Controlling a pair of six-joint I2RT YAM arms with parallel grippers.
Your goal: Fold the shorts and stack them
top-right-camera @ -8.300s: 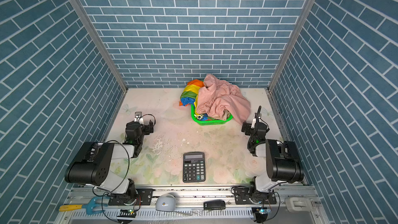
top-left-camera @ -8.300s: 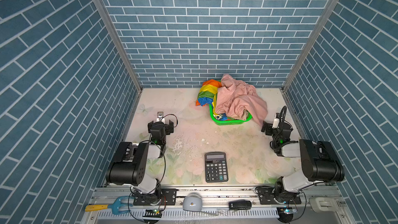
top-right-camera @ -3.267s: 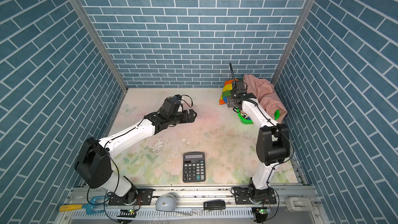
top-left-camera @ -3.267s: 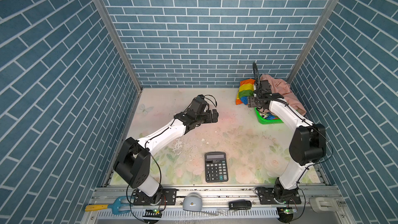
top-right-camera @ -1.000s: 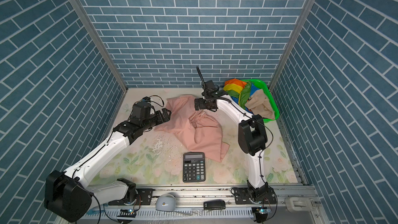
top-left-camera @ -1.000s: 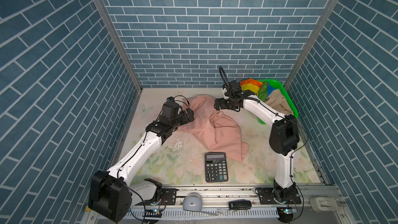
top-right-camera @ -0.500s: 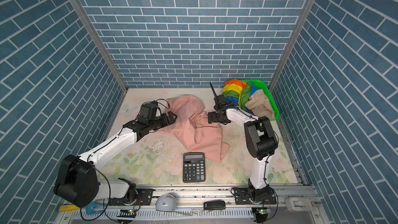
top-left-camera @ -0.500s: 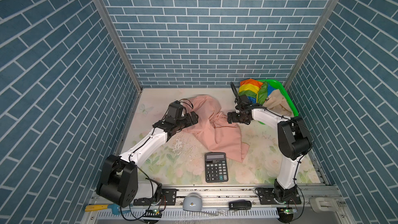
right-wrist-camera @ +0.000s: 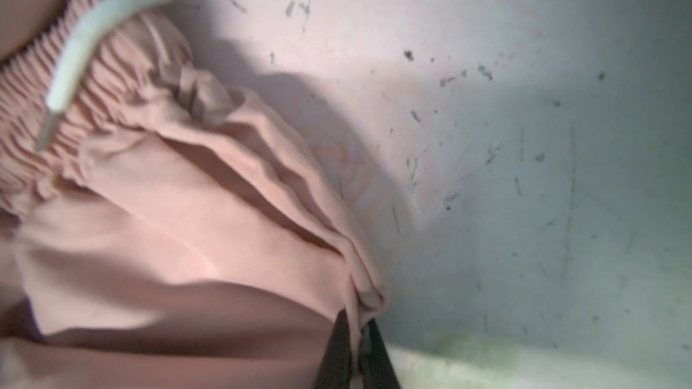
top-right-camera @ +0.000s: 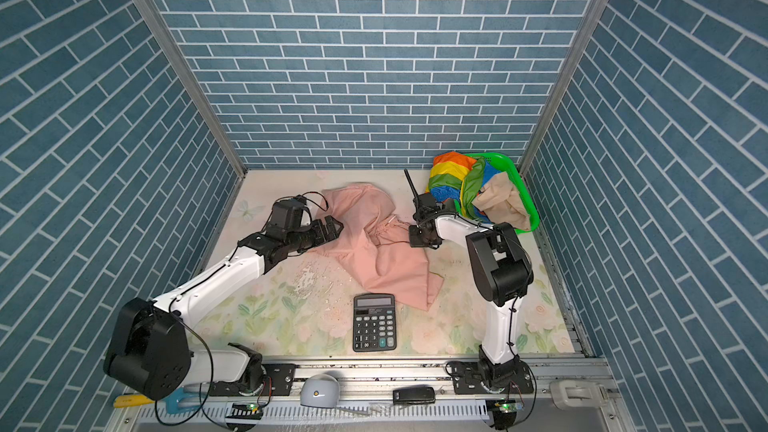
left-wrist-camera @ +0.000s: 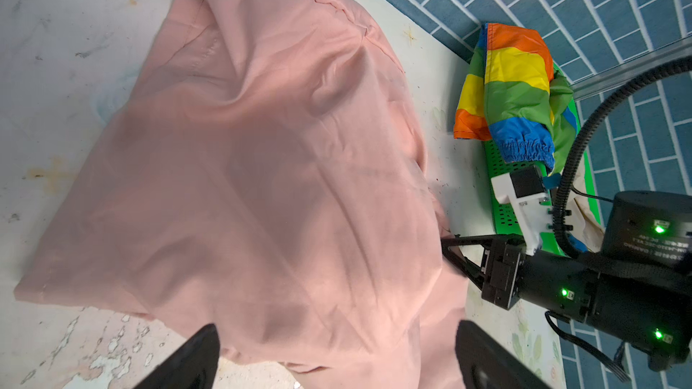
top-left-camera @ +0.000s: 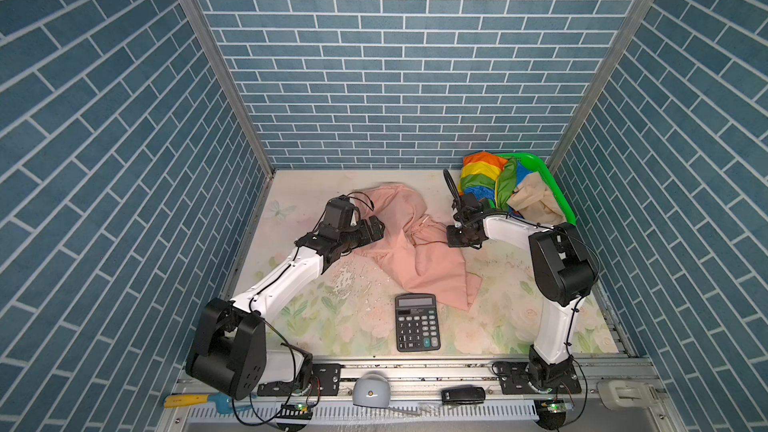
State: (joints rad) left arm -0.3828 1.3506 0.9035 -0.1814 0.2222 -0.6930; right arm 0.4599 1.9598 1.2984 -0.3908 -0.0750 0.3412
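The robot's right gripper should lift the pink shorts' fold next and release it in the air above the table (top-left-camera: 469,260).
The pale pink shorts (top-left-camera: 415,251) (top-right-camera: 374,251) lie crumpled on the table between my two arms. My right gripper (top-left-camera: 453,238) (top-right-camera: 415,238) (right-wrist-camera: 359,331) is shut on a fold at their right edge, near the gathered waist with its white cord (right-wrist-camera: 93,31). My left gripper (top-left-camera: 376,232) (top-right-camera: 332,228) (left-wrist-camera: 337,346) stands open over the cloth's left side, holding nothing. The rainbow-striped shorts (top-left-camera: 482,178) (top-right-camera: 451,178) (left-wrist-camera: 513,80) and the beige shorts (top-left-camera: 536,201) (top-right-camera: 503,201) rest in the basket.
The green mesh basket (top-left-camera: 559,197) (top-right-camera: 525,201) leans tilted in the back right corner. A black calculator (top-left-camera: 417,322) (top-right-camera: 374,322) lies near the front edge, just left of the pink cloth's lower corner. Brick-patterned walls enclose three sides.
My right gripper came forward and down from the back of the pink cloth to its right edge and shut on a fold. The left gripper shifted slightly right and stayed open.
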